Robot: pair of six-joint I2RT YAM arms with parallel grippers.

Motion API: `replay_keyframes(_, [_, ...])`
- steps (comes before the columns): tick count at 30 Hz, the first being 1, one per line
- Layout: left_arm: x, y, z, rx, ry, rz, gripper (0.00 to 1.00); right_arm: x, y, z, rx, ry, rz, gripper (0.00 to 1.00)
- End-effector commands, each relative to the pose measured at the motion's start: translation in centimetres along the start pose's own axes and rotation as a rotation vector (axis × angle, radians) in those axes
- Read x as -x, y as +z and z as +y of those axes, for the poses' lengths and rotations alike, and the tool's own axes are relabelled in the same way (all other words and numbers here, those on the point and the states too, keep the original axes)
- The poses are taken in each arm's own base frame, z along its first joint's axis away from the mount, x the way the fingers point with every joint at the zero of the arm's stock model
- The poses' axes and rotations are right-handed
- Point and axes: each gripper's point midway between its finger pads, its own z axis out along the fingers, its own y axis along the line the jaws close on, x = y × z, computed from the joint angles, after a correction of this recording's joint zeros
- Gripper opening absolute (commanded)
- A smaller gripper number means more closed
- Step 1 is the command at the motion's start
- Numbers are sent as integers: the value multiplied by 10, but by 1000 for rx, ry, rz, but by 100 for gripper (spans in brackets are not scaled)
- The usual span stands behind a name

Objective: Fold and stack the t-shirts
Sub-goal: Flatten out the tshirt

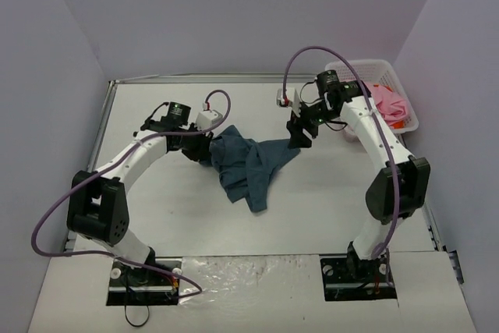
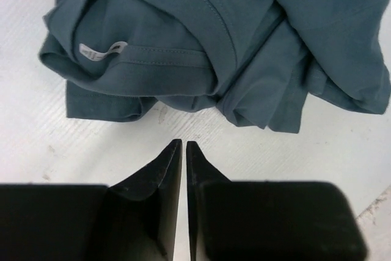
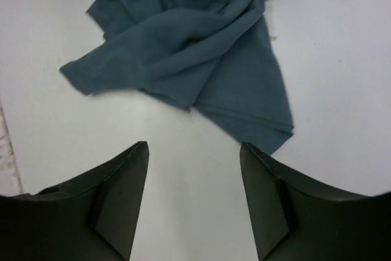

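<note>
Next, my right gripper should go to the collar edge (image 1: 232,150) across from the white label and close there on the dark teal-blue t-shirt.
The dark teal-blue t-shirt (image 1: 248,163) lies crumpled in the middle of the table. The left wrist view shows its collar and white label (image 2: 101,51). My left gripper (image 1: 196,150) is at the shirt's left edge; in its wrist view (image 2: 184,145) the jaws are shut and empty, just short of the cloth (image 2: 201,41). My right gripper (image 1: 299,136) is at the shirt's right tip; in its wrist view (image 3: 194,151) the jaws are wide open and empty over bare table, near the cloth (image 3: 195,47). The pink t-shirt (image 1: 387,104) lies in the basket.
The white plastic lattice basket (image 1: 405,99) stands at the table's far right. The white table (image 1: 156,200) is walled in by grey panels at the back and sides. Purple cables loop off both arms.
</note>
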Motion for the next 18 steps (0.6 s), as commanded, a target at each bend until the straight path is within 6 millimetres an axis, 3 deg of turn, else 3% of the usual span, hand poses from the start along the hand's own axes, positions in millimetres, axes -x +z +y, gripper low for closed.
replay_keyframes(1, [26,-37,2,97,59,-128,9,10,25,-33,18,85,-6,57])
replay_keyframes(3, [31,-51,6,162,79,-168,18,30,26,-55,-13,78,-29,58])
replay_keyframes(4, [30,-61,10,205,99,-169,23,25,42,-66,6,106,-16,57])
replay_keyframes(5, [28,-66,13,224,102,-167,23,30,50,-70,11,120,-15,57])
replay_keyframes(6, [24,-70,15,239,95,-153,24,47,48,-83,-22,90,-36,57])
replay_keyframes(7, [23,-77,16,256,100,-159,24,41,65,-91,-4,115,-20,56])
replay_keyframes(9, [18,-87,26,288,80,-166,24,52,85,-95,20,95,-23,56])
replay_keyframes(11, [14,-100,36,333,59,-186,25,58,101,-91,41,79,-14,56])
replay_keyframes(15, [4,-118,51,379,3,-203,25,66,151,-61,129,18,35,57])
replay_keyframes(18, [-2,-125,57,401,-16,-212,26,58,175,-46,176,4,76,58])
